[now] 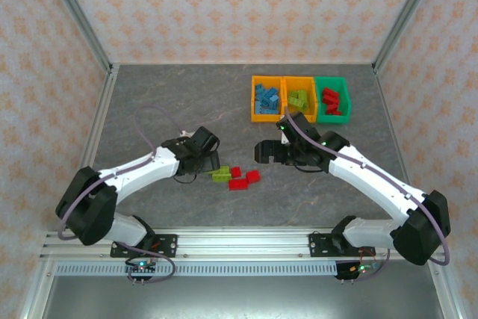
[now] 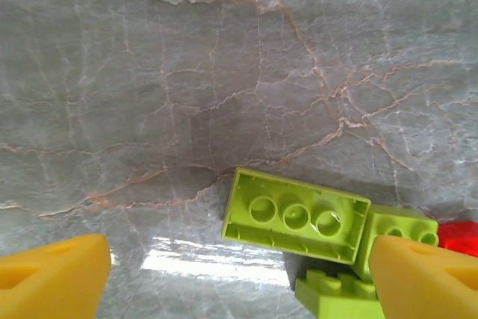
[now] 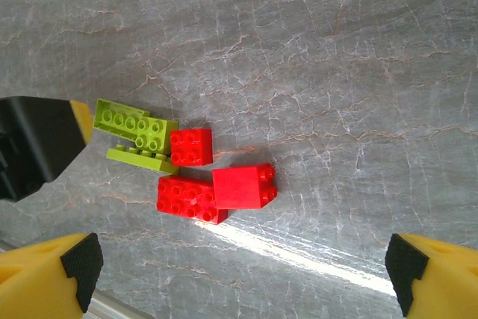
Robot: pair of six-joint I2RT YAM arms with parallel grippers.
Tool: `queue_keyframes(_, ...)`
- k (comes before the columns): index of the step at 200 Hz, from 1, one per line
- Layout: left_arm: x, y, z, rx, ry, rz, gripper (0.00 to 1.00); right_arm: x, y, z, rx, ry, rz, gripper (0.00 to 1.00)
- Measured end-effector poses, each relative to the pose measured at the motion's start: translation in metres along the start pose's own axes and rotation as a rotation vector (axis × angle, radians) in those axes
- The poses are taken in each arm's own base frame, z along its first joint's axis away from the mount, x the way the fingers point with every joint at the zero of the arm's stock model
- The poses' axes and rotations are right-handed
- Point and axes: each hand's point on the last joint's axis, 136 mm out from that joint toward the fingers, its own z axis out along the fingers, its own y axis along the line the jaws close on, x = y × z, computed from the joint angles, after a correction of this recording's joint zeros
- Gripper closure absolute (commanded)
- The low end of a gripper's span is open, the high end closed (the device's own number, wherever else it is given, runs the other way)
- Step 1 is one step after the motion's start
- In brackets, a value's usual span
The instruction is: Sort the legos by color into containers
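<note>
The upside-down lime brick is right up against the studded lime brick, so next my left gripper pulls the upside-down one clear and then grabs it by its long sides (image 2: 295,216).
Three joined bins stand at the back right: an orange bin (image 1: 256,99) with blue legos, an orange bin (image 1: 311,98) with lime legos, and a green bin (image 1: 345,99) with red legos. Loose legos lie mid-table: lime bricks (image 1: 220,174) and three red bricks (image 1: 239,184). My left gripper (image 1: 208,163) is open, low over an upside-down lime brick (image 2: 295,216), with its fingers (image 2: 52,278) on either side and a studded lime brick (image 2: 336,293) beside it. My right gripper (image 3: 243,278) is open and empty, above and to the right of the red bricks (image 3: 243,187).
Metal frame rails (image 1: 97,132) and patterned walls bound the grey marbled table (image 1: 172,102). The left gripper's black body (image 3: 33,147) sits right beside the lime bricks (image 3: 131,121) in the right wrist view. Bare tabletop lies on the left and in the middle at the back.
</note>
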Motion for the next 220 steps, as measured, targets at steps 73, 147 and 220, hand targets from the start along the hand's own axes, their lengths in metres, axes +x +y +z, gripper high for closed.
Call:
queue_keyframes(73, 0.01, 0.007, 0.038, 0.0, 0.083, -0.078, 0.27, 0.0, -0.002, 0.002, 0.01, 0.001, 0.024, 0.01)
queue_keyframes(147, 0.016, 0.046, 0.027, 0.017, 0.026, -0.176, 0.21, 0.002, -0.005, 0.009, 0.029, 0.02, 0.038, 0.01)
queue_keyframes(220, 0.01, 0.031, 0.013, 0.055, 0.01, -0.057, 0.09, 0.004, -0.006, 0.023, 0.047, 0.059, 0.057, 0.01)
